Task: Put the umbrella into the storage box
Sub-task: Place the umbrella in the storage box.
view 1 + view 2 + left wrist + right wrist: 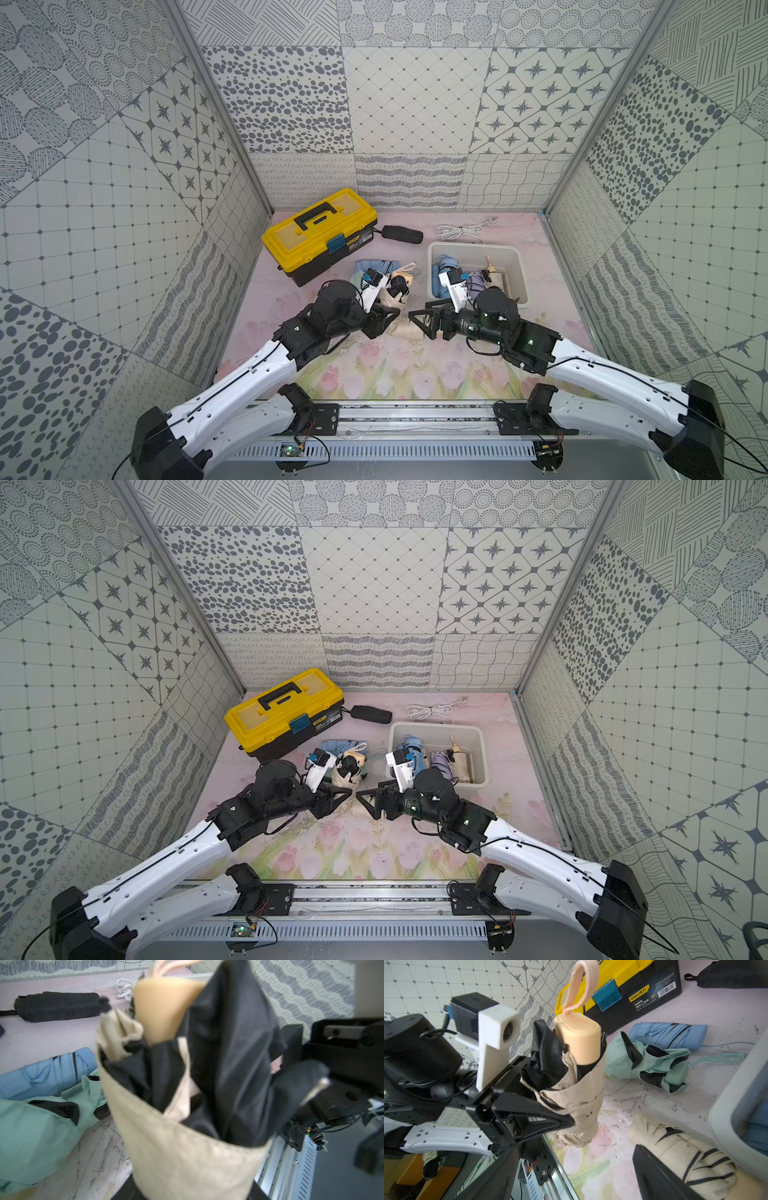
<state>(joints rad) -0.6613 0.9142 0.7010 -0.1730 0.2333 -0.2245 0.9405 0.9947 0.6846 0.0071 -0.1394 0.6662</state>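
Observation:
I should close my right gripper on the cloth point(397, 290) point(578, 1082) just below the tan handle of the beige umbrella that my left gripper is holding.
A folded beige umbrella point(577, 1093) with black lining and a tan handle stands upright above the table, my left gripper point(390, 320) shut on its lower part. It fills the left wrist view point(187, 1157). My right gripper point(571, 1178) faces it from the right, close by, jaws wide open and nothing between them. The white storage box point(473, 246) stands behind the right gripper and holds blue, lilac and beige folded umbrellas. In the right wrist view its wall point(726, 1105) shows beside the gripper.
A yellow-lidded toolbox point(320, 232) stands at the back left, with a black umbrella point(402, 235) and a white cable point(459, 232) to its right. Blue point(668, 1034) and green point(648, 1064) umbrellas lie between toolbox and box. A cream umbrella point(679, 1157) lies by the right gripper.

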